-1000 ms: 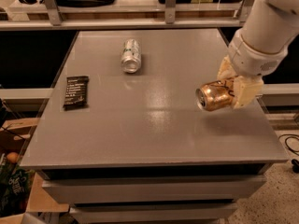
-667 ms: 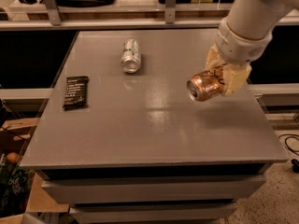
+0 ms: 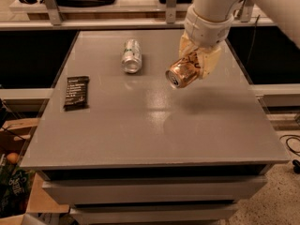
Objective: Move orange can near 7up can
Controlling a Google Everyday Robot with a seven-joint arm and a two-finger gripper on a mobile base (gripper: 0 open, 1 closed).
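Observation:
Next, my gripper lets go of the orange can on the table (image 3: 154, 65) close beside the 7up can, opposite the black packet's side.
The orange can (image 3: 182, 72) is held on its side in the air above the grey table (image 3: 150, 125), silver top facing front-left. My gripper (image 3: 199, 60) is shut on the orange can, its cream fingers wrapped around the can's rear part, with the white arm reaching in from the upper right. The 7up can (image 3: 131, 56) lies on its side on the table at the back, left of the gripper and apart from the orange can.
A flat black packet (image 3: 76, 92) lies near the table's left edge. A shelf rail with metal posts (image 3: 51, 3) runs behind the table. Boxes and clutter (image 3: 14, 172) sit on the floor at the lower left.
The gripper has carried the orange can leftward and toward the back, from the table's right side to nearer the 7up can. The 7up can and packet have not moved.

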